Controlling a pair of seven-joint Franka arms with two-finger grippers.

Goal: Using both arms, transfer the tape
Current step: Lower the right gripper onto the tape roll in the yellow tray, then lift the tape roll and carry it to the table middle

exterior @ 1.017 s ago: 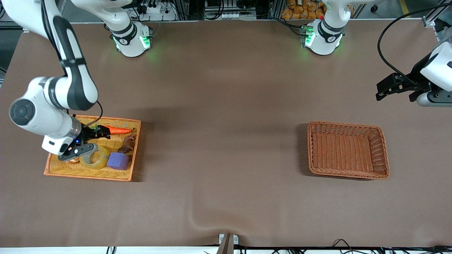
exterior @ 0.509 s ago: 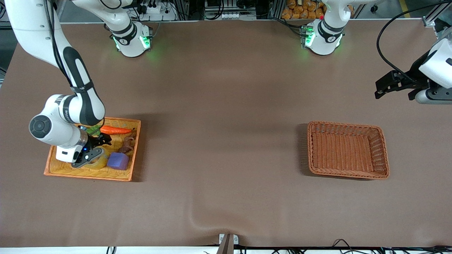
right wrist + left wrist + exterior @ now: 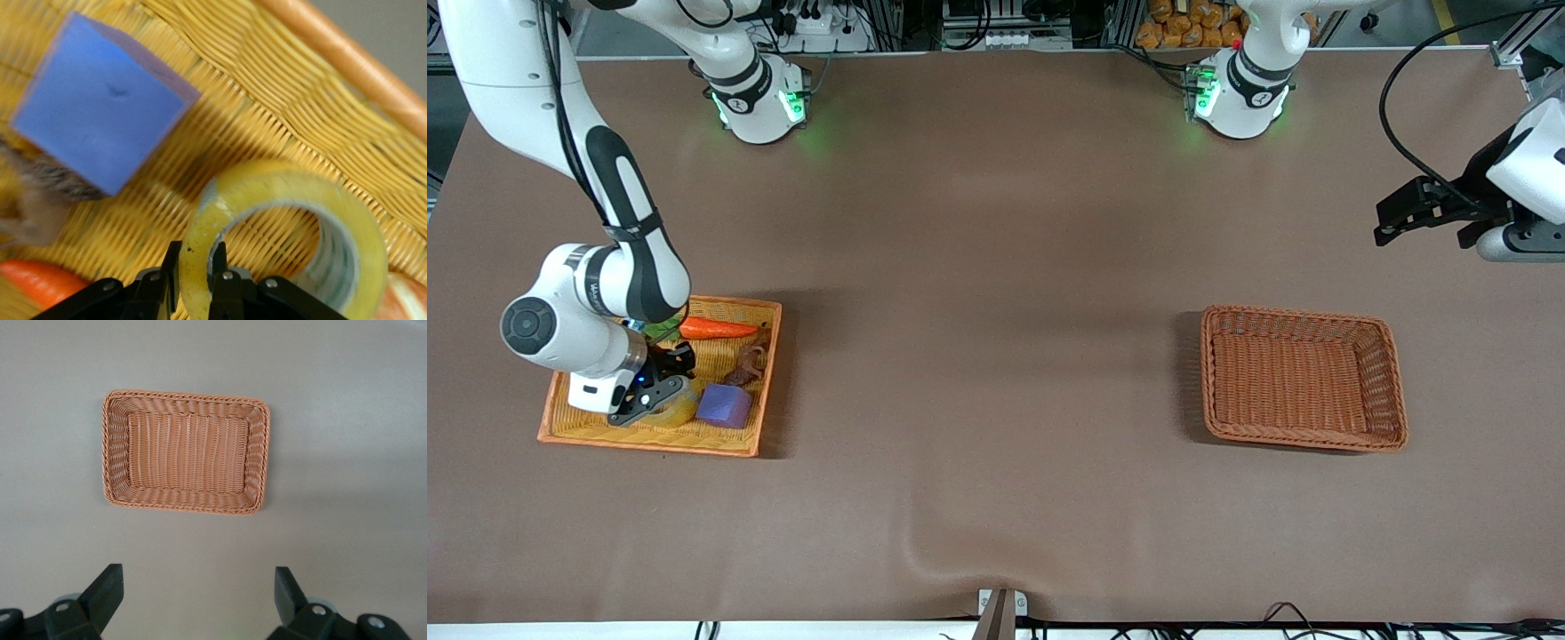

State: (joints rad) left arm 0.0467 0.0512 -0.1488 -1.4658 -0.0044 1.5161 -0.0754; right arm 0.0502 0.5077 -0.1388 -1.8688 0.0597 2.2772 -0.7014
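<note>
My right gripper is to let go of the tape on the bare table [image 3: 1010, 311] between the yellow tray and the brown basket.
The tape [image 3: 287, 233], a yellowish translucent roll with a grey-white core, lies in the yellow wicker tray [image 3: 729, 440] at the right arm's end of the table. My right gripper [image 3: 195, 263] is down in the tray and shut on the roll's wall, one finger inside the ring and one outside. In the front view the gripper [image 3: 656, 396] covers most of the tape [image 3: 680, 411]. My left gripper [image 3: 199, 587] is open and empty, held high above the table beside the brown wicker basket [image 3: 185, 451], and waits.
In the yellow tray a purple block [image 3: 724, 405] lies beside the tape, with an orange carrot toy [image 3: 716, 329] and a brown toy [image 3: 749, 363] farther from the front camera. The brown basket [image 3: 1303, 378] stands empty toward the left arm's end.
My right gripper came down over the tape in the tray and closed on its wall. The left arm has barely moved.
</note>
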